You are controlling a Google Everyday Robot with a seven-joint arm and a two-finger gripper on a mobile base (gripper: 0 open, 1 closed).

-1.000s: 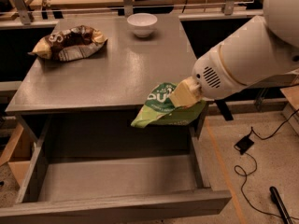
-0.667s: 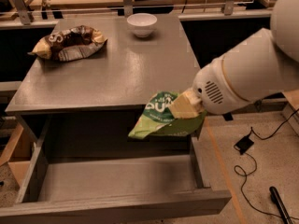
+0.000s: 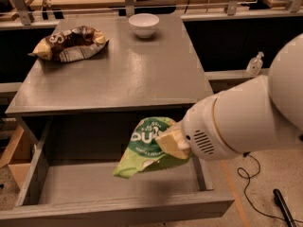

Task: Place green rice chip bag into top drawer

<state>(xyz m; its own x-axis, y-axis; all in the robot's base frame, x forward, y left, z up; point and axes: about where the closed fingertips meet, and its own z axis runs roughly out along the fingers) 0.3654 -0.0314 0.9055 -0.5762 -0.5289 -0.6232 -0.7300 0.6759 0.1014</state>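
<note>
Next, my gripper lets go of the green rice chip bag at the back middle of the open top drawer (image 3: 131, 138).
The green rice chip bag (image 3: 144, 148) hangs crinkled over the right part of the open top drawer (image 3: 109, 186), held in the air above its grey inside. My gripper (image 3: 171, 143), with pale yellowish fingers at the end of the big white arm, is shut on the bag's right side. The arm comes in from the right and hides the drawer's right edge. The drawer is pulled out toward the front, under the grey table (image 3: 123, 74).
A brown-and-yellow snack bag (image 3: 71, 42) lies at the table's back left. A white bowl (image 3: 144, 24) stands at the back middle. A sanitizer bottle (image 3: 254, 63) sits on a ledge at right. Cables (image 3: 255, 188) lie on the floor at right.
My arm has carried the green bag to the left and down, from the drawer's right edge to over the drawer's inside.
</note>
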